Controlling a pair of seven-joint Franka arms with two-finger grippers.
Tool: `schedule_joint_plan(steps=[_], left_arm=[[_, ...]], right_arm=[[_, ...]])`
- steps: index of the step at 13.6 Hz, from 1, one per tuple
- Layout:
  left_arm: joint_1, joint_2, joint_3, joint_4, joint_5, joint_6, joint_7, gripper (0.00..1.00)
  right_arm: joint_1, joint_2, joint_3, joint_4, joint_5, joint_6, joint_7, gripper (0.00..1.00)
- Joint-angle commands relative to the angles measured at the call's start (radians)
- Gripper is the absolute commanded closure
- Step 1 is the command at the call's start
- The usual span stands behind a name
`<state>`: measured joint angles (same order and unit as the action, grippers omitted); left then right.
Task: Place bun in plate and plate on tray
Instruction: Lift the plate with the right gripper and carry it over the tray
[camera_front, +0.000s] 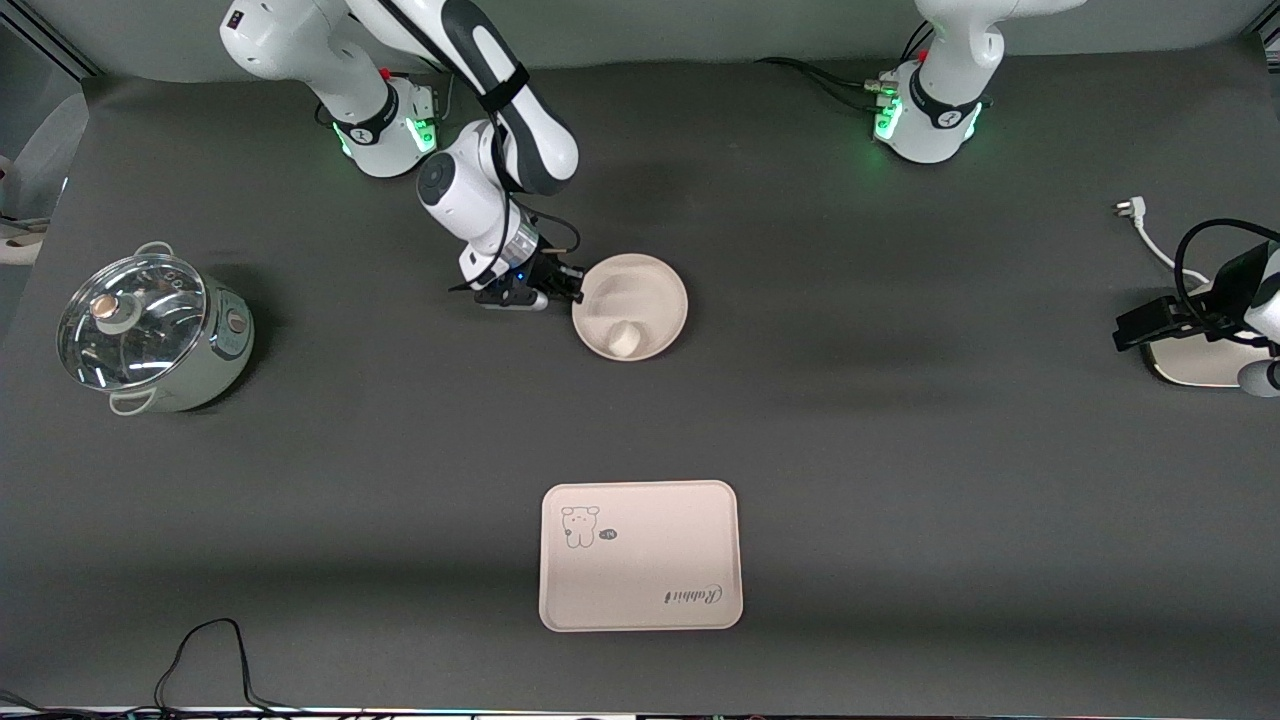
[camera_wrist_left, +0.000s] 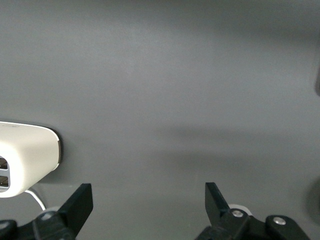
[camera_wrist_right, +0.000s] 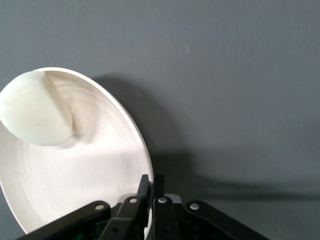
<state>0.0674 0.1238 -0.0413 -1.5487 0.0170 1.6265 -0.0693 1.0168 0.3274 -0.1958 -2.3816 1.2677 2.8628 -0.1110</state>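
Observation:
Next, I let go of the plate with my right gripper on the middle of the bare tray (camera_front: 636, 542), between the rabbit drawing and the lettering.
The round cream-pink plate (camera_front: 650, 290) is held just above the dark mat, farther from the front camera than the tray (camera_front: 640, 555). The off-white bun (camera_front: 625, 340) lies in the plate at its nearer edge. My right gripper (camera_front: 572, 288) is shut on the plate's rim at the side toward the right arm's end. In the right wrist view my right gripper (camera_wrist_right: 151, 187) pinches the edge of the plate (camera_wrist_right: 75, 180), and the bun (camera_wrist_right: 35, 107) lies inside. The tray is bare. My left gripper (camera_front: 1140, 330) waits open and empty at the left arm's end; it also shows in the left wrist view (camera_wrist_left: 148, 200).
A pot with a glass lid (camera_front: 150, 330) stands at the right arm's end. A white device (camera_front: 1195, 365) with a cable and plug (camera_front: 1130, 210) lies under the left gripper; it also shows in the left wrist view (camera_wrist_left: 25, 157). A black cable (camera_front: 210, 650) lies at the front edge.

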Motion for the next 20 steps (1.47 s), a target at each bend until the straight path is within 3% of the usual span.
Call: schedule_joint_plan(steps=[1, 4, 8, 13, 20], left_arm=[[-0.014, -0.046, 0.005, -0.044, -0.012, 0.022, 0.022, 0.0], [-0.029, -0.038, 0.001, -0.041, -0.012, 0.033, 0.01, 0.0], [-0.037, -0.041, 0.0, -0.028, -0.014, 0.029, 0.013, 0.0], [-0.041, -0.039, -0.029, 0.024, -0.014, 0.033, 0.013, 0.0], [-0.04, -0.038, -0.029, 0.025, -0.025, 0.038, 0.013, 0.0]], right_arm=[[-0.11, 0.009, -0.002, 0.1, -0.089, -0.081, -0.021, 1.0], [-0.226, 0.05, -0.001, 0.232, -0.195, -0.173, -0.015, 1.0], [-0.375, 0.185, -0.002, 0.506, -0.292, -0.313, 0.01, 1.0], [-0.474, 0.422, -0.001, 0.942, -0.571, -0.471, 0.293, 1.0], [-0.527, 0.668, -0.001, 1.287, -0.617, -0.527, 0.356, 1.0]])
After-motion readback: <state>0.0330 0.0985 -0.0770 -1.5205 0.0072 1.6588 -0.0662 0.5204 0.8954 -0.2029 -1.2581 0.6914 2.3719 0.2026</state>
